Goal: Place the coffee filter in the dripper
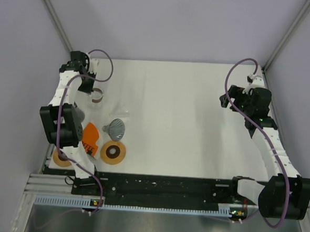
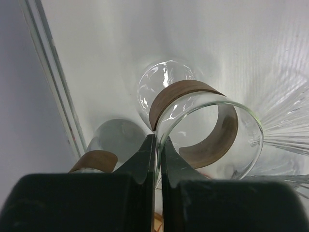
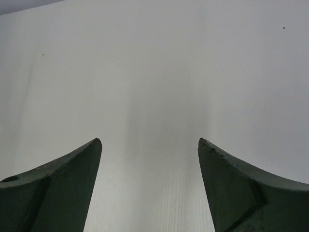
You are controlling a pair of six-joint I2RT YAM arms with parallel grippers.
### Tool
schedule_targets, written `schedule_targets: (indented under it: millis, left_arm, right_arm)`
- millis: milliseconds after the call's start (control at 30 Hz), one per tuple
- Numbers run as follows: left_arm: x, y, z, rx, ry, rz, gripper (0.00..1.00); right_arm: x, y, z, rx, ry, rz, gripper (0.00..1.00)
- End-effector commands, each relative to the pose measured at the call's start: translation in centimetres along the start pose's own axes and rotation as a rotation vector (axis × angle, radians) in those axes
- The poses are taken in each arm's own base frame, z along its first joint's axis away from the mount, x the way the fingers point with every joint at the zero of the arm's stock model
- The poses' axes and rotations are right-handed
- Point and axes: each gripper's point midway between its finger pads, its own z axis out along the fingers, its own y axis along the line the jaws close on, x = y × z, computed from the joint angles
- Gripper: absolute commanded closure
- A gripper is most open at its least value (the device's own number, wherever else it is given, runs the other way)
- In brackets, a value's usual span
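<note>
Next, I set the clear glass with the brown band down with my left gripper on the bare middle of the table point(image 1: 178, 130), past the grey dripper.
A clear glass vessel with a brown wooden collar is at the far left of the table. My left gripper point(image 1: 91, 87) is shut on the near rim of this clear glass vessel, one finger inside the glass and one outside, as the left wrist view shows point(image 2: 158, 141). The dripper is a grey fluted cone lying on the table just right of and nearer than the held glass vessel; its ribbed edge shows in the left wrist view point(image 2: 289, 128). My right gripper point(image 1: 227, 101) is open and empty over bare table at the far right point(image 3: 149, 145).
An orange object point(image 1: 90, 136) lies by the left arm. A brown ring-shaped disc point(image 1: 113, 152) lies near the front, and another point(image 1: 62, 158) is partly under the left arm. The left wall point(image 2: 29, 96) is close to the held glass vessel, and another vessel with a brown band stands beside that wall.
</note>
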Motion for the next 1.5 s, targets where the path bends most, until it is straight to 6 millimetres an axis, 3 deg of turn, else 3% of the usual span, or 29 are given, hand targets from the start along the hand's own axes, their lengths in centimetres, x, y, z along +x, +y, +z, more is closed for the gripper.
schedule_targets:
  millis: [0, 133, 200, 333, 400, 600, 767, 900, 1067, 1367, 1467]
  left_arm:
    - [-5.0, -1.6, -5.7, 0.112, -0.22, -0.074, 1.0]
    - [-7.8, -5.2, -10.7, 0.226, -0.354, -0.084, 1.0]
    - [-8.7, -8.1, -12.8, 0.235, -0.383, -0.025, 1.0]
    - [-9.4, -15.3, -16.4, 0.348, -0.421, 0.11, 1.0]
    - [-9.0, -19.3, -17.1, 0.413, -0.407, 0.175, 1.0]
    - [-5.4, -31.2, -16.1, 0.574, -0.297, 0.353, 1.0]
    - [-3.2, -38.0, -14.0, 0.59, -0.248, 0.414, 1.0]
    - [-2.4, -41.1, -11.8, 0.643, -0.194, 0.367, 1.0]
    - [-2.6, -42.1, -10.1, 0.648, -0.198, 0.373, 1.0]
    - [1.3, -43.2, -6.9, 0.714, -0.12, 0.383, 1.0]
    - [1.6, -43.4, -6.7, 0.726, -0.114, 0.388, 0.99]
  right_arm:
    - [-0.8, 0.8, 0.3, -0.035, -0.029, -0.003, 0.2]
    - [-0.7, 1.2, 0.3, -0.055, -0.023, 0.005, 0.2]
    - [-0.8, 1.3, 0.3, -0.06, -0.025, 0.002, 0.2]
    - [-0.9, 1.3, 0.3, -0.058, -0.024, 0.003, 0.2]
    - [-1.0, 1.3, 0.2, -0.056, -0.024, 0.001, 0.2]
    - [-1.2, 0.5, -0.2, -0.008, -0.033, -0.005, 0.2]
    - [-1.2, 0.4, -0.4, -0.001, -0.039, -0.012, 0.2]
    - [-1.3, 0.6, -0.7, -0.012, -0.04, -0.017, 0.19]
    - [-1.4, 0.9, -0.9, -0.022, -0.047, -0.019, 0.19]
    - [-1.4, 1.1, -1.1, -0.032, -0.044, -0.018, 0.19]
    - [-1.4, 1.1, -1.1, -0.034, -0.044, -0.018, 0.19]
